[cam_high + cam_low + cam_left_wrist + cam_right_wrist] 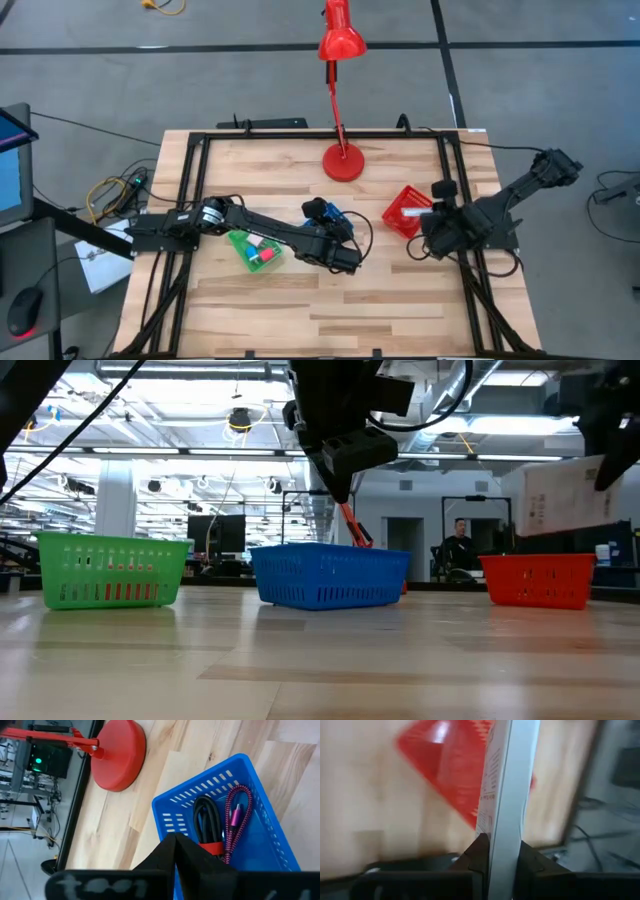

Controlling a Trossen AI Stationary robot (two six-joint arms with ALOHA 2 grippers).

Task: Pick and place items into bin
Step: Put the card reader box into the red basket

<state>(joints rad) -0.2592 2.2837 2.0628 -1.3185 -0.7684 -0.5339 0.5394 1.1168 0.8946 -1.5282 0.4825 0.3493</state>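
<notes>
The white packet hangs on edge over the red bin, so the robot's right gripper needs to lower it and only then let it go inside that bin (401, 214).
My right gripper (502, 845) is shut on the white printed packet (510, 780), which hangs in the air over the red bin (402, 228). In the low view the packet (560, 495) floats above that bin (535, 580). My left gripper (176, 842) is shut and holds nothing. It hovers over the near side of the blue bin (260, 845), above the bin (330, 575) in the low view. A black cord (207, 820) and a dark red braided looped cord (235, 815) lie on the blue bin's floor. My right gripper pinches the white packet between its two fingers at one end (504, 827), seen edge-on in the wrist view. The rest of the packet reaches out ahead of the fingers. It is lifted clear, its printed face upright and slightly tilted (560, 495) over the red bin.
A green bin (240, 240) with small red and white pieces (265, 255) sits left of the blue bin, under my left arm. The red desk lamp's base (343, 162) stands near the table's far edge. Bare wood lies along the near side.
</notes>
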